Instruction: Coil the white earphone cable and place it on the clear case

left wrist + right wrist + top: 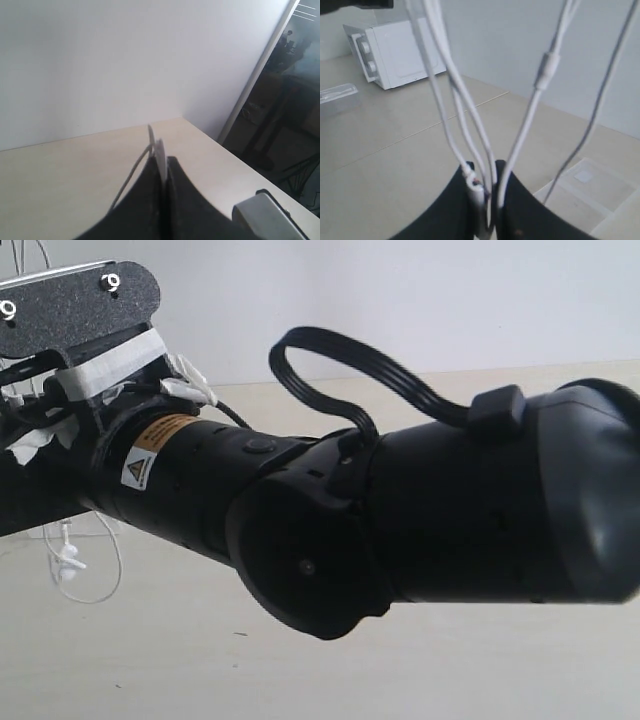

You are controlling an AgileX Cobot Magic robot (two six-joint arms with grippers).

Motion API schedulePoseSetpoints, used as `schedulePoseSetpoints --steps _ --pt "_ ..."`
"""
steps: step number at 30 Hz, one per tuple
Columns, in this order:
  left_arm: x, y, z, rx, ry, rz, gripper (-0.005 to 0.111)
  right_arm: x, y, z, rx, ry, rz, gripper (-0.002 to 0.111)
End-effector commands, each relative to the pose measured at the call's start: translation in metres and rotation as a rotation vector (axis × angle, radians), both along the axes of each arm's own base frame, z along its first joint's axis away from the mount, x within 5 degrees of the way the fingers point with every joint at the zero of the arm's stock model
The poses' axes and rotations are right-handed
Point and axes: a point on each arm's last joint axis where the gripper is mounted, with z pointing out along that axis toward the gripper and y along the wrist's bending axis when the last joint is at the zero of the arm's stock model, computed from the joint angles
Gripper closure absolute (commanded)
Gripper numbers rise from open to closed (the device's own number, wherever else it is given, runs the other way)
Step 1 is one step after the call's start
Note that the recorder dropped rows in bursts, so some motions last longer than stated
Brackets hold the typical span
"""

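Note:
A piece of the white cable hangs outside the closed fingers of my right gripper, so next I open that gripper and take that piece together with the held cable bundle (476,176).
In the right wrist view, my right gripper (489,169) is shut on several strands of the white earphone cable (462,105), which rise out of the jaws in loops, one carrying a small inline piece. The clear case (600,192) lies flat on the table beyond and to one side of the fingers. My left gripper (164,160) is shut on another bit of the white cable (159,147), and a strand trails off beside it. In the exterior view the earbuds (68,558) and a thin cable loop hang at the left, below a taped gripper body (95,370).
A black arm (400,520) close to the exterior camera hides most of the table. A white boxy appliance (395,47) stands at the far edge by the wall. Another clear plastic box (337,97) lies near it. The table edge (240,165) drops off beside my left gripper.

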Motion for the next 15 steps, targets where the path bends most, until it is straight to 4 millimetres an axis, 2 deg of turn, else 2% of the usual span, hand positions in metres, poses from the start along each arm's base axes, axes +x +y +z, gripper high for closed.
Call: schedulePoseSetpoints --steps 1,6,12,15 --pt "-0.0012 -0.0002 0.0019 -0.044 0.0 -0.002 0.107 -0.0006 0.0001 -0.0003 0.036 0.036 -0.007 0.097" --pt "-0.0012 -0.0002 0.0019 -0.044 0.0 -0.002 0.107 -0.0009 0.0001 -0.0013 0.032 0.051 -0.006 0.093" --pt "-0.0012 -0.0002 0.0018 -0.042 0.001 -0.002 0.107 -0.0018 0.0 -0.0042 0.006 0.07 0.001 0.057" --pt "-0.0012 -0.0002 0.0015 -0.038 0.001 -0.002 0.107 -0.0018 0.0 -0.0044 0.004 0.073 0.001 0.051"
